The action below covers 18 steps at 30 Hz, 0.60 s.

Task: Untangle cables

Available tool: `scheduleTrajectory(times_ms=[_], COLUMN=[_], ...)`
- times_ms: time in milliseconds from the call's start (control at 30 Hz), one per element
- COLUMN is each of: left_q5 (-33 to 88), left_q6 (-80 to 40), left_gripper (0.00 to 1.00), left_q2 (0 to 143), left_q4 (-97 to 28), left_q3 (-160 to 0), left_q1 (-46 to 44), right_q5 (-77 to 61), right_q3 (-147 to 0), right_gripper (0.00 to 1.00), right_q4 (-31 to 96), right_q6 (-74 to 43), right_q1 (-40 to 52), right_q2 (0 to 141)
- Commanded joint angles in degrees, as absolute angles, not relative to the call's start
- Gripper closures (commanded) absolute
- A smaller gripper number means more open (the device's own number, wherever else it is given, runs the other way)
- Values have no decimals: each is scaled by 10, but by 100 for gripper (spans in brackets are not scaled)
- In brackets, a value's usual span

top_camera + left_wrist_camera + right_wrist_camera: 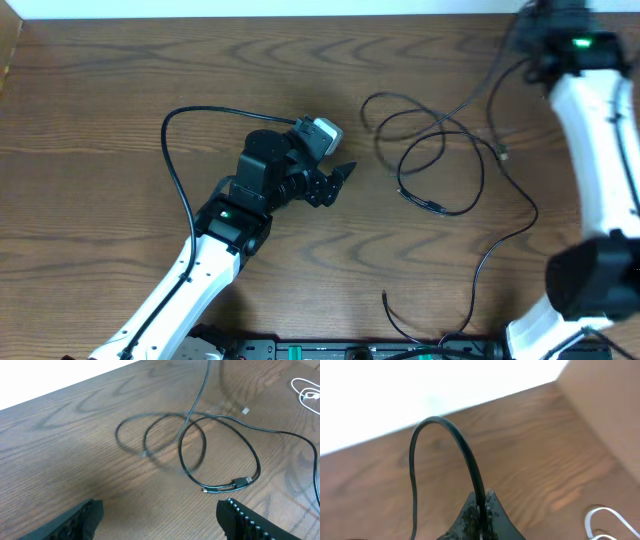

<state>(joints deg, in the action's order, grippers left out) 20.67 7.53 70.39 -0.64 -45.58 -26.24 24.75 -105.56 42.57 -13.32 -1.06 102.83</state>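
Next, my right gripper lets go of the piece of black cable on the wooden table [594,212], close beside the white cable.
Thin black cables [440,160] lie in overlapping loops on the wooden table, right of centre. They also show in the left wrist view [200,455], with a small plug end [240,482]. My left gripper [160,520] is open and empty, high over the table just left of the loops [340,178]. My right gripper [482,507] is shut on a black cable [465,450] and holds it up at the far right corner [540,45]. That strand runs down to the loops. A white cable [605,520] lies at the right and also shows in the left wrist view [307,395].
A loose black cable end [400,320] lies near the front edge. Another strand [510,235] trails from the loops toward the right arm's base. The left arm's own thick cable [180,170] arcs over the table at the left. A wall panel [605,405] stands at the right.
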Motion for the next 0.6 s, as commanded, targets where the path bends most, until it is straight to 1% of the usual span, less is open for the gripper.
scheduleTrajectory(times_ms=[0,133,233,333,433,567], left_q5=[203,203,203,203,203,203], left_q6=[83,83,83,83,83,83], left_gripper=[22,22,22,22,22,22], left_q2=[708,719,726,727,727,727], left_q4=[-7,-6,-6,-6,-6,-6], left_q3=[-462,-462,-462,-462,-462,-462], left_q1=[-260,-260,-260,-260,-260,-260], right_q5=[174,-94,-279,-388,-479,-496], right_q3=[-1066,-1066,-1066,-1066,-1066,-1066], right_gripper=[99,99,98,98,98,98], right_q4=[419,383,316,235,126,35], right_q6=[-148,-149,-187,-229,-261,-263], right_q1=[-61,-114,-128,-124,-120,-121], right_q2=[960,899,853,817,778,732])
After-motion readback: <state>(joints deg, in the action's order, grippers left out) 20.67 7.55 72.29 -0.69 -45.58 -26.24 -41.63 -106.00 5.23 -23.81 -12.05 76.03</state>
